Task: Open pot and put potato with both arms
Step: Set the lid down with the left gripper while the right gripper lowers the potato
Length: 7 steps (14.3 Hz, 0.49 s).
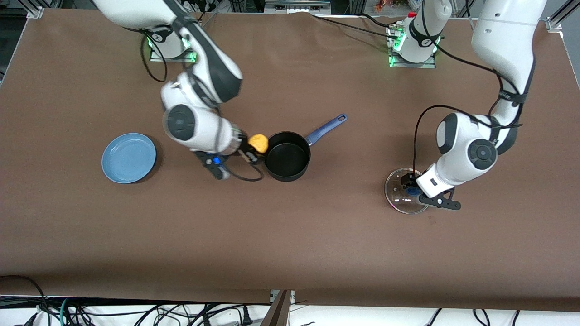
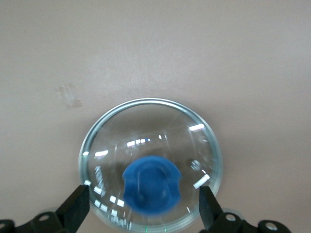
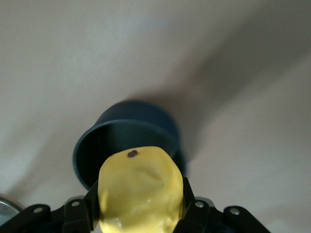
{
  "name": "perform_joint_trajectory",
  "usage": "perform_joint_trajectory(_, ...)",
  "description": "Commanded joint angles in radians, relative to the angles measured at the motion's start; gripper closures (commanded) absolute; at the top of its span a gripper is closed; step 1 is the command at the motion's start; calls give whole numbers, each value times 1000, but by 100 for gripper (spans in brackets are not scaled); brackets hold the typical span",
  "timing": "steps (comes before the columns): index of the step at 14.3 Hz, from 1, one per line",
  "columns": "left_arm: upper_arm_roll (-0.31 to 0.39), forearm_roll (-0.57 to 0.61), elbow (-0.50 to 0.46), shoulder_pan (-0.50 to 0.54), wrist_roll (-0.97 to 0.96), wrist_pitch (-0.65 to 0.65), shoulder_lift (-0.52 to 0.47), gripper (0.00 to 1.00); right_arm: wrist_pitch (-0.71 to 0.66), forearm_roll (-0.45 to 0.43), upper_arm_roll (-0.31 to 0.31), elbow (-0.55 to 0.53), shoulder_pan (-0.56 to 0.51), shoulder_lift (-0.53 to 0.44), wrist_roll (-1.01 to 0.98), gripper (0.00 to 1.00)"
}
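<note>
My right gripper should release the yellow potato near the middle of the black pot's bottom (image 1: pixel 288 152) (image 3: pixel 133 156). The potato is now held just outside the pot's rim.
The black pot (image 1: pixel 287 156) stands uncovered mid-table, its blue handle (image 1: pixel 327 128) pointing away from the front camera. My right gripper (image 1: pixel 251 149) is shut on the yellow potato (image 1: pixel 259 142), held in the air just outside the pot's rim on the right arm's side. In the right wrist view the potato (image 3: pixel 141 189) fills the gripper (image 3: pixel 140 208), with the pot (image 3: pixel 116 141) past it. The glass lid (image 1: pixel 403 192) lies flat on the table toward the left arm's end. My left gripper (image 2: pixel 143 208) hangs open over the lid (image 2: pixel 146 126), its fingers apart on either side of the blue knob (image 2: pixel 151 184).
A flat blue plate (image 1: pixel 129 157) lies toward the right arm's end of the table. A black cable (image 1: pixel 244 176) loops from the right wrist down beside the pot. Both arm bases stand along the table's edge farthest from the front camera.
</note>
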Motion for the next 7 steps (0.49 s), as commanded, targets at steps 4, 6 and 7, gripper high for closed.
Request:
perform_joint_trajectory(4,2,-39,216,9,-57,-456,-166,0,137,-90,-15,56,112,166,109,67)
perform_joint_trajectory(6,-3,-28,216,21,-140,-538,-249,0,138,-103,-15,56,117,192,111,67)
perform_joint_trajectory(7,-5,-19,219,21,-172,-585,-279,0,150,-103,-15,56,125,197,111,67)
